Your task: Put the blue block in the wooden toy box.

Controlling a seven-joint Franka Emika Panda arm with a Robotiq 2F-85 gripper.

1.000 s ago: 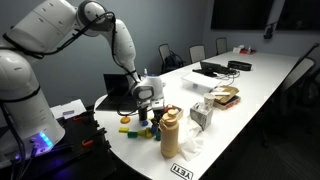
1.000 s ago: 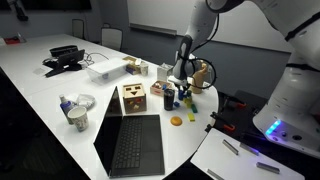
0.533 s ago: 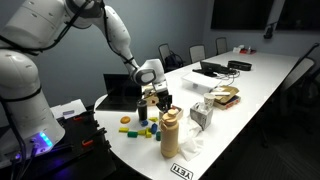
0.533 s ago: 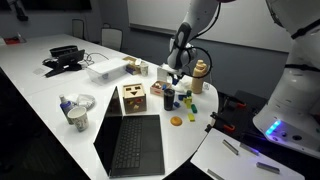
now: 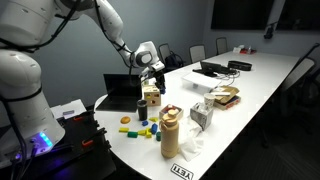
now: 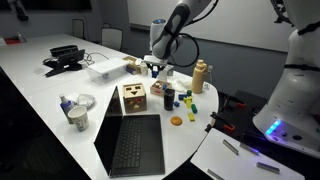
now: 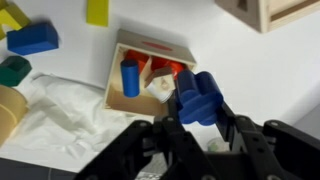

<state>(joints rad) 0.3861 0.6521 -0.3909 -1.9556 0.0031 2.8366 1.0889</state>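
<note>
Next, I let go of the blue block with my gripper in the top of the light-tan box with dark cut-outs (image 5: 155, 88).
My gripper (image 7: 200, 125) is shut on the blue block (image 7: 197, 97) and holds it in the air. In the wrist view it hangs by the near right corner of the open-topped wooden toy box (image 7: 150, 70), which holds red, blue and white pieces. In both exterior views the gripper (image 5: 155, 78) (image 6: 157, 70) hovers above the table near the light-tan box with dark cut-outs (image 5: 152, 101) (image 6: 133, 98). A second blue block (image 7: 32, 38) lies on the table.
A tall tan lidded jar (image 5: 171, 132) (image 6: 201, 75) stands near. Yellow (image 7: 97, 10) and green (image 7: 12, 70) blocks, crumpled white paper (image 7: 60, 110) and another wooden frame (image 7: 285, 12) lie around. An open laptop (image 6: 135, 140) sits at the table's edge.
My gripper has risen from the table beside the jar with the blue block in it. It has moved across to the wooden box.
</note>
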